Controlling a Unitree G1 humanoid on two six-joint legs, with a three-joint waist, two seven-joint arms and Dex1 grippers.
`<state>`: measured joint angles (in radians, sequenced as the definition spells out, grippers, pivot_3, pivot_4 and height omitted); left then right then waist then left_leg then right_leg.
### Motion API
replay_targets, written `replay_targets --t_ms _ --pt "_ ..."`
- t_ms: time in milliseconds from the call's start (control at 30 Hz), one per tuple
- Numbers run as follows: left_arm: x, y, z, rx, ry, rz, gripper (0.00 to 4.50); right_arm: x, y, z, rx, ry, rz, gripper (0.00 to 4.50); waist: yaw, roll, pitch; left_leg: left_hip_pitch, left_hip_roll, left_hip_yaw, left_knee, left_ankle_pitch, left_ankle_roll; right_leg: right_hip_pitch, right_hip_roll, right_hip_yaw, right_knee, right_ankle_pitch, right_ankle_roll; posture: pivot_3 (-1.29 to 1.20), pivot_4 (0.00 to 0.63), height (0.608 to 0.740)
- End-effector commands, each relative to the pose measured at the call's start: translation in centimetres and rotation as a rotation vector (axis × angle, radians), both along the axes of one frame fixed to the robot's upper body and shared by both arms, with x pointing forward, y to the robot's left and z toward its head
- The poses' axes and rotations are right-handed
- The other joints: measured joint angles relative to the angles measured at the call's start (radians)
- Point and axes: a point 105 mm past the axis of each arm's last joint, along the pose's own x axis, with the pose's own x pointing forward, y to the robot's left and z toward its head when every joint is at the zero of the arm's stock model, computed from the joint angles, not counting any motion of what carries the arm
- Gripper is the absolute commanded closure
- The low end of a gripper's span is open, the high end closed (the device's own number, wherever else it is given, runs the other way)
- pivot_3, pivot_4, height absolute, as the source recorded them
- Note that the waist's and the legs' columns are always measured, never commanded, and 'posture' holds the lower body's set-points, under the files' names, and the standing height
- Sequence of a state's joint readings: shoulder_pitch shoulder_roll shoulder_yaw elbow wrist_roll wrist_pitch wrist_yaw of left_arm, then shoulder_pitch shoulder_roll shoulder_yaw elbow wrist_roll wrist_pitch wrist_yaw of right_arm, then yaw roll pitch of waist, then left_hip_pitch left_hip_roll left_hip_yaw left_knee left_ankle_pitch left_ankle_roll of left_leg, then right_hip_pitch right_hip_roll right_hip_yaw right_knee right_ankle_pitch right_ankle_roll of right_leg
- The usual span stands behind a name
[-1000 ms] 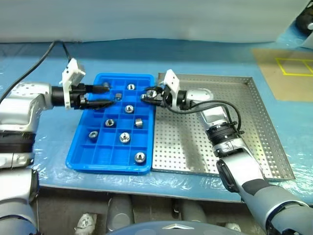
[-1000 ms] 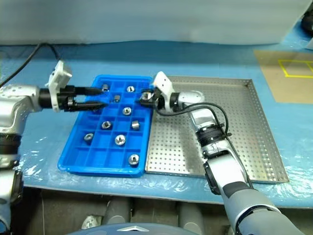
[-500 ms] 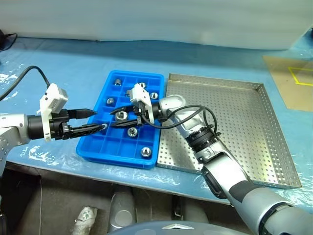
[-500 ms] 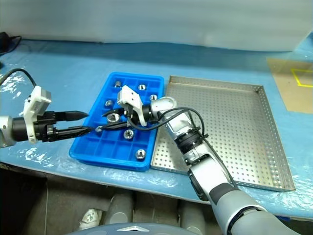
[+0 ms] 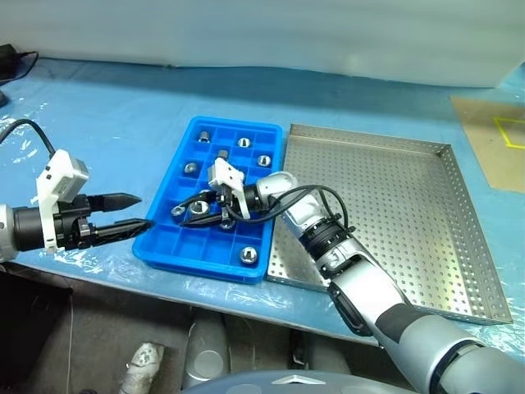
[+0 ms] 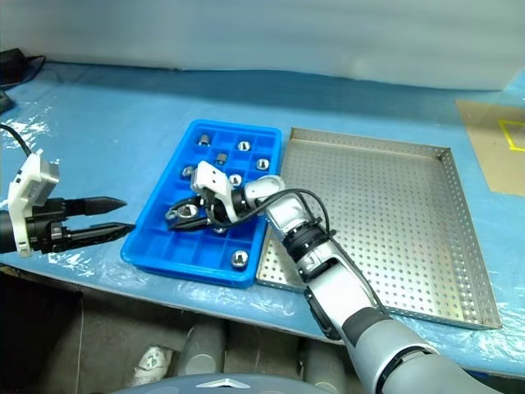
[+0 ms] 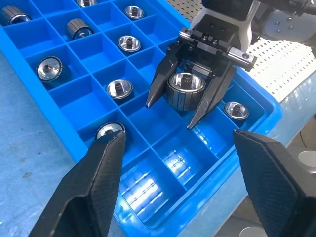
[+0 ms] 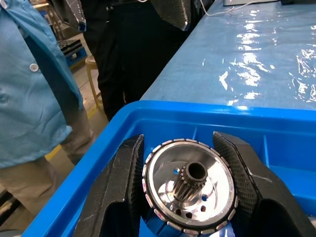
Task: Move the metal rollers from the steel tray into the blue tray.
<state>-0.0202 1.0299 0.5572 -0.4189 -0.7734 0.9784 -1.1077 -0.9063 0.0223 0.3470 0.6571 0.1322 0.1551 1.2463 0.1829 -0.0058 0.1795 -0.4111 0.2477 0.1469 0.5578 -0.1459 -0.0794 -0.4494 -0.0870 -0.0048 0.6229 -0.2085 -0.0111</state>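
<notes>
Next, my right gripper releases the metal roller in the blue tray's front-row cell [image 5: 194, 243] beside the tray's empty corner cell.
The blue tray [image 5: 166, 245] lies left of the steel tray [image 5: 394, 205], edge to edge. Several metal rollers sit in its cells, such as one at the far side [image 5: 244, 142] and one near the front [image 5: 248, 256]. My right gripper [image 5: 187, 215] reaches leftward over the tray's near-left cells, shut on a metal roller [image 8: 190, 185] held just above a cell. Its toothed hub faces the wrist camera. My left gripper [image 5: 146, 211] hangs open and holds nothing, just off the blue tray's left edge, pointing at it.
Both trays rest on a table under blue plastic sheeting [image 5: 115, 107], close to its front edge. A brown board with yellow tape [image 5: 492, 131] lies at the far right. A person in a blue coat [image 8: 29, 89] stands at the table's front side, off to the left.
The camera has swung left. My right gripper carried the roller from the blue tray's far right corner across to its near-left cells and lower. My left gripper drew back off the tray.
</notes>
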Motion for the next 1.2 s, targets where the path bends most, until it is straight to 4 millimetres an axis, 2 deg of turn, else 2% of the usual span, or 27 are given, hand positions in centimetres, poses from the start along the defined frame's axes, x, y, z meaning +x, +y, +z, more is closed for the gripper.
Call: replay_targets --t_ms 33,233,467,733,933,1133,1200 --pt "-0.3 -0.1 1.1 0.013 -0.048 -0.009 0.84 -1.2 0.0 -0.1 -0.014 0.057 0.071 2.73 0.0 0.0 0.0 0.0 0.0 0.0 0.0 0.0 0.0 0.0 0.0 0.0 0.0 0.0 0.0 0.41 0.15 0.74" --pt "0.2 -0.1 1.1 0.001 -0.055 -0.002 0.84 -3.0 1.1 -1.5 -0.037 0.094 0.113 2.73 -0.002 0.0 0.0 0.0 0.002 0.0 0.0 0.001 -0.001 0.0 0.002 0.0 0.0 0.0 0.0 0.41 0.15 0.74" --pt "0.2 -0.6 1.1 -0.004 -0.056 -0.012 0.84 -3.0 2.9 -2.1 -0.019 0.057 0.066 2.73 0.0 0.0 -0.001 0.0 0.006 0.0 0.002 0.001 -0.001 0.0 0.005 0.0 0.001 0.0 -0.001 0.42 0.15 0.74" --pt "0.1 -0.6 1.1 -0.004 -0.06 -0.007 0.84 -3.1 2.9 -2.4 -0.024 0.018 0.094 2.73 0.002 -0.001 -0.001 0.001 0.007 0.0 0.003 0.001 -0.002 0.001 0.006 0.0 0.003 0.0 -0.001 0.43 0.15 0.74" --pt "0.4 -0.7 1.3 -0.007 -0.067 -0.011 0.84 -2.4 2.9 -1.7 -0.003 0.039 0.054 0.83 0.001 -0.001 -0.001 0.001 0.008 0.0 0.004 0.001 -0.002 0.001 0.007 0.0 0.003 0.0 -0.001 0.41 0.15 0.74" --pt "1.3 -1.1 1.5 -0.016 -0.081 -0.037 0.84 -0.7 2.0 -0.9 0.026 0.003 -0.028 0.83 0.0 -0.001 -0.001 0.001 0.009 0.0 0.004 0.004 -0.006 0.001 0.008 -0.001 0.004 0.0 -0.002 0.37 0.15 0.74" --pt "1.8 -1.3 1.7 -0.025 -0.092 -0.052 0.84 0.2 1.3 -0.1 0.045 -0.021 -0.065 0.83 -0.002 -0.001 -0.001 0.002 0.009 0.0 0.005 0.004 -0.007 0.001 0.008 0.0 0.005 0.0 -0.002 0.33 0.15 0.74"
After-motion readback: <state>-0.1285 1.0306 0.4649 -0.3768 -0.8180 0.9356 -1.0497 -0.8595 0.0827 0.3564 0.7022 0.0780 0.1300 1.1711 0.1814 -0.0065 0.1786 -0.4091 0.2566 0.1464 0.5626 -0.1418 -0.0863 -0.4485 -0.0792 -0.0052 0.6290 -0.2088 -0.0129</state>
